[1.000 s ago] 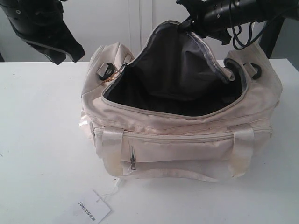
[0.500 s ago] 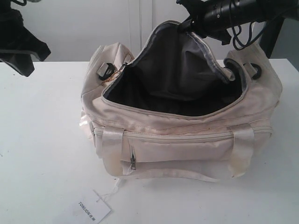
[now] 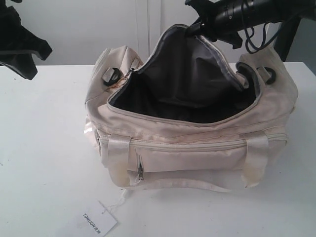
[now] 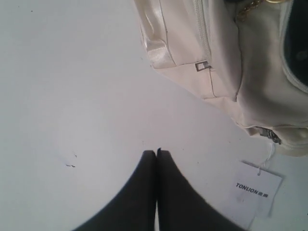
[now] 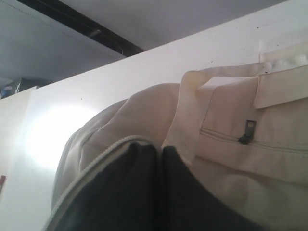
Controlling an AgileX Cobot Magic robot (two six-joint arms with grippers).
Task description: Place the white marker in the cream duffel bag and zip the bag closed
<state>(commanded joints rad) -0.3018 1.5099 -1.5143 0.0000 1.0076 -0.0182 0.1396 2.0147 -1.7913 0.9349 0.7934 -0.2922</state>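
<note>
My right gripper is going to let go of the zip flap's edge over the side of the dark opening nearer my left gripper (image 3: 159,69).
The cream duffel bag (image 3: 192,148) stands open on the white table, its dark lining showing. My right gripper (image 3: 194,27) is shut on the top edge of the bag's zip flap (image 3: 197,59) and holds it upright. In the right wrist view its jaws (image 5: 161,147) meet at the flap's zip edge. My left gripper (image 4: 157,152) is shut with nothing in it, above bare table to the left of the bag; the left arm (image 3: 22,44) hangs at the exterior view's left edge. The white marker is out of view.
A white paper tag printed "TONLION" (image 3: 98,220) lies on the table in front of the bag, tied to it by a thin string. The white table (image 3: 44,148) reaches well to the left. A wall stands behind.
The left arm has swung left, away from the bag's left end, to the view's edge. The right gripper still holds the flap at the same height.
</note>
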